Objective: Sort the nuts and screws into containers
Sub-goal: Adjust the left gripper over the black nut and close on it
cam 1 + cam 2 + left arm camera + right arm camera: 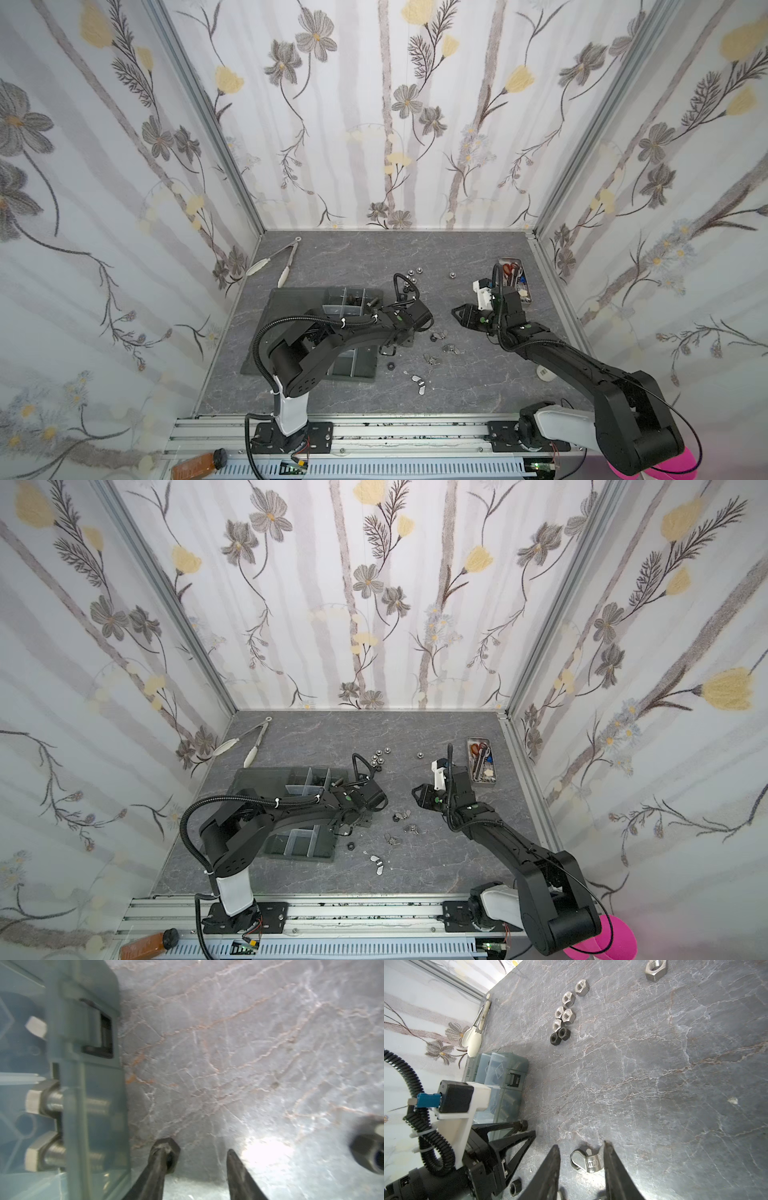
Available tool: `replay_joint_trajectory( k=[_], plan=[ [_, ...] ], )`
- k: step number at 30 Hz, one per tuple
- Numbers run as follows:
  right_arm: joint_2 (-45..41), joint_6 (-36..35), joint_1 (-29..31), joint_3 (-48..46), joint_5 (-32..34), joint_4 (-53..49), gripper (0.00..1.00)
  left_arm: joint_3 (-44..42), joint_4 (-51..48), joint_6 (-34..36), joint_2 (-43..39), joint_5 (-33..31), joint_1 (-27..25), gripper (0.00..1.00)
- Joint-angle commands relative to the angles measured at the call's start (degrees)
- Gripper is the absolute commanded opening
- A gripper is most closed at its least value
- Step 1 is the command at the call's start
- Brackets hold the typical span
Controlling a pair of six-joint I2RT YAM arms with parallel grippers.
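Note:
Next, my left gripper opens wider, because one of its fingertips overlaps the black nut. Then it should bring both fingers around the nut and close on its sides [175, 1159].
My left gripper [197, 1155] hangs low beside the grey organiser tray [97, 1105], close to its right wall in both top views [390, 350]. Its jaws stand apart. A small black hex piece [169, 1152] sits against one fingertip, clear of the other. Silver screws [45, 1101] lie in a cell behind the tray wall. My right gripper [580, 1150] hovers open above a silver wing nut [586, 1160], holding nothing. More wing nuts [451, 348] lie between the arms. Silver hex nuts [565, 1014] and black nuts [559, 1035] cluster farther back.
Metal tongs [282, 259] lie at the back left by the wall. A narrow metal tray of scissors [515, 278] stands at the back right. A loose black nut [390, 366] lies by the organiser's front corner. A white disc [545, 372] sits beside my right arm.

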Motion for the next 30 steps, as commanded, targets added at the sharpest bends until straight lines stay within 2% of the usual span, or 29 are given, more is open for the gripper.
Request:
replay_joint_trajectory(
  k=[1,9,14,21,26,30],
  plan=[
    [0.32,-0.43,0.01,0.31,-0.38,0.89,0.37,0.97,-0.23,-0.95,-0.18,2.69,-0.53,0.38],
    [0.37,-0.66,-0.1,0.56,-0.38,0.65,0.37,3.32,-1.61,-0.77,0.11,1.58,-1.46,0.37],
    [0.45,-0.84,-0.29,0.4,-0.4,0.62,0.37,4.2,-3.35,-0.64,-1.89,-0.76,-1.46,0.5],
    [0.45,-0.66,-0.35,-0.14,-0.65,1.19,0.37,2.26,-3.52,-0.6,-3.27,-0.99,0.21,0.61],
    [0.29,-0.54,-0.41,-0.28,-0.86,1.24,0.37,1.04,-1.79,-0.51,-2.82,1.02,0.82,0.61],
    [-0.06,-0.5,-0.34,-0.32,-0.91,1.07,0.37,0.86,-0.62,-0.01,-1.18,2.24,1.17,0.56]
  ],
)
